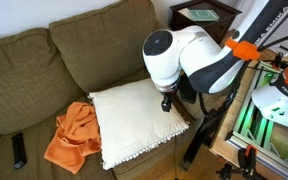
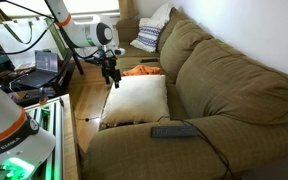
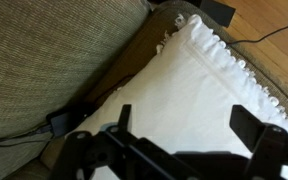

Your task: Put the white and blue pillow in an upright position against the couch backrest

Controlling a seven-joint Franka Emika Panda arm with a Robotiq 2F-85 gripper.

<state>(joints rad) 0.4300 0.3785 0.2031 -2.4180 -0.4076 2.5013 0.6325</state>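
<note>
My gripper is due to go next to the white pillow's front corner [image 1: 171, 128] [image 3: 209, 50] beside the armrest and close there, because that edge of the white pillow needs to swing up.
A plain white pillow with a fringed edge [image 1: 134, 120] lies flat on the couch seat, next to the armrest end; it shows in both exterior views [image 2: 137, 98] and fills the wrist view [image 3: 194, 80]. I see no blue on it. A white and blue striped pillow [image 2: 147, 38] leans at the far end of the couch. My gripper [image 1: 167, 103] hangs just above the flat pillow's edge, away from the backrest [image 1: 94, 50]. In the wrist view its jaws [image 3: 184, 115] are open and empty over the white fabric.
An orange cloth [image 1: 74, 135] lies crumpled on the seat beside the pillow. A black remote [image 1: 19, 150] lies further along the seat [image 2: 174, 130]. A wooden side table [image 1: 204, 15] stands beyond the armrest. Lab gear and cables [image 2: 39, 65] crowd the floor side.
</note>
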